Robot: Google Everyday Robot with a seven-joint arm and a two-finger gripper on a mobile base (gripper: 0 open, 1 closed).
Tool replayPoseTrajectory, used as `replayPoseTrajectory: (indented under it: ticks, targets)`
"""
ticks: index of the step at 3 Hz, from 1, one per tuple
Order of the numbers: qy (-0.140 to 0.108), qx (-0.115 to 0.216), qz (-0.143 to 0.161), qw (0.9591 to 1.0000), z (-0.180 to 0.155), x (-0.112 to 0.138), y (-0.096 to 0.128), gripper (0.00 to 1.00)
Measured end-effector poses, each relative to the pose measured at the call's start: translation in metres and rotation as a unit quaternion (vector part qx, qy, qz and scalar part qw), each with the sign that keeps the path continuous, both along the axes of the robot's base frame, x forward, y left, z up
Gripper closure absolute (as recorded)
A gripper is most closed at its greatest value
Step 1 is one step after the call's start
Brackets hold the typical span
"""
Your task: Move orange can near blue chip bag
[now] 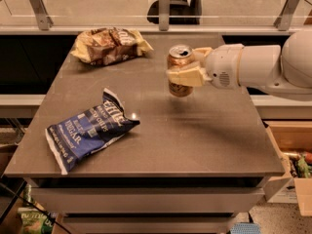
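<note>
Next, I let go of the orange can on the grey table (152, 120) next to the corner of the blue chip bag that is nearest my arm.
The orange can (179, 61) is upright, copper-orange with a silver top, and hangs in the air above the middle-right of the grey table (204, 135). My gripper (185, 68) reaches in from the right on a white arm and is shut on the can, one cream finger (187, 76) across its front. The blue chip bag (87, 130) lies flat at the table's front left, dark navy with white lettering and white ends. The can is well to the right of the bag and farther back.
A tan-and-brown chip bag (108, 45) lies at the table's back left. A glass rail with metal posts (164, 8) runs behind the table. An open cardboard box (292, 155) with items stands on the floor at the right.
</note>
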State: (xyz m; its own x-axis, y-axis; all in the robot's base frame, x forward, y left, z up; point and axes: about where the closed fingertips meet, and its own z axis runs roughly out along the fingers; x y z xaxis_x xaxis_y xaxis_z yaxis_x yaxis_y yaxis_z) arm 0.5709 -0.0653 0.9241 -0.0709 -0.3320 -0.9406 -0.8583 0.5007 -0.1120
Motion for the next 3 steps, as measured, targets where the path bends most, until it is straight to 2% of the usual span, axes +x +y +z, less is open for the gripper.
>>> replayPoseTrajectory:
  ticks: [1, 3]
  targets:
    - [-0.002, 0.003, -0.009, 1.0, -0.006, -0.025, 0.018, 1.0]
    - [0.0, 0.04, -0.009, 0.9992, -0.022, -0.047, 0.051, 1.0]
